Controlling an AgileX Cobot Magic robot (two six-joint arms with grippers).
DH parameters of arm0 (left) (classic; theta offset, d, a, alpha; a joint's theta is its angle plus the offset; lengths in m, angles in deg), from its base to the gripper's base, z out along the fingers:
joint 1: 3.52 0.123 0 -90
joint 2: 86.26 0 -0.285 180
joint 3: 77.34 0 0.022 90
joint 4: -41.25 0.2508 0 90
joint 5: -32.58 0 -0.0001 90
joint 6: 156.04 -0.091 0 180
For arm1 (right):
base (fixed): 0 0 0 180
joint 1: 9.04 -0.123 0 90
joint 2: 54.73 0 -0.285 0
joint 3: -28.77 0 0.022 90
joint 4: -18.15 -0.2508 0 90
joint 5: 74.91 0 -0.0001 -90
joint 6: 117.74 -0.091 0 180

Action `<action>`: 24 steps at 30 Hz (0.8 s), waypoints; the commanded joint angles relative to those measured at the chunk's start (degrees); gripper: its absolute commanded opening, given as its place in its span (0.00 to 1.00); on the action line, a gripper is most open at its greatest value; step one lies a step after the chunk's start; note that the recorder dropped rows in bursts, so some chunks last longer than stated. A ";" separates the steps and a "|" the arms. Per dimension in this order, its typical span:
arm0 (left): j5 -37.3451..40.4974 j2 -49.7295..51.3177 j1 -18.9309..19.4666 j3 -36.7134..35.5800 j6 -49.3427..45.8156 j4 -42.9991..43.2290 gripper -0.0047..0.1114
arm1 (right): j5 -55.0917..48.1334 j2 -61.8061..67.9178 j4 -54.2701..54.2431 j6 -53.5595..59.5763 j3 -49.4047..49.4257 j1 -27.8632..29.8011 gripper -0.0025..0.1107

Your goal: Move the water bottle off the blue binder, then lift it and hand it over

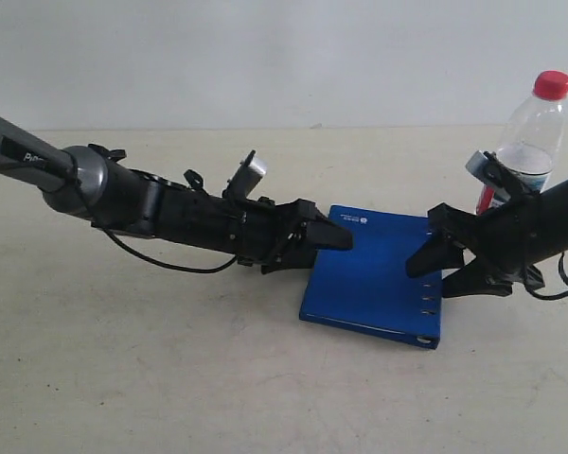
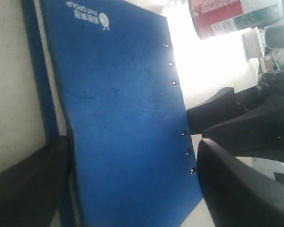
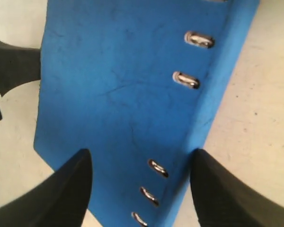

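Observation:
The blue binder's riveted edge lies flat under my right gripper, so my left gripper should pinch the top cover's open edge (image 1: 307, 286) and tilt the binder up first.
The blue binder (image 1: 374, 274) lies flat on the table, rivets along its right edge. The water bottle (image 1: 532, 132) stands upright at the back right, off the binder and behind my right arm, which hides its base. My left gripper (image 1: 327, 251) is open at the binder's left edge, nothing between its fingers. My right gripper (image 1: 442, 270) is open over the riveted edge, also empty. In the left wrist view the binder (image 2: 118, 118) fills the space between the fingers (image 2: 236, 189) and the bottle's label (image 2: 217, 14) shows beyond. The right wrist view shows the binder (image 3: 118, 94) below the open right gripper (image 3: 139, 189).
The table (image 1: 170, 359) is pale beige with a plain wall behind. The right gripper (image 2: 227, 118) shows dark in the left wrist view, past the riveted edge. One left finger (image 3: 12, 66) enters the right wrist view at the binder's far side.

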 commanded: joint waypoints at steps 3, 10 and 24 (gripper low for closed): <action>15.21 0.37 -0.63 1.45 -1.44 -0.25 0.63 | -3.53 -0.15 -1.85 3.00 -0.28 0.10 0.49; 19.11 -0.10 -0.63 2.36 -3.90 -0.25 0.60 | -3.64 -0.15 -1.85 2.90 -0.28 0.10 0.49; 9.37 0.11 -0.63 2.36 5.95 15.01 0.08 | -8.68 -0.15 -2.12 8.43 -0.28 0.10 0.49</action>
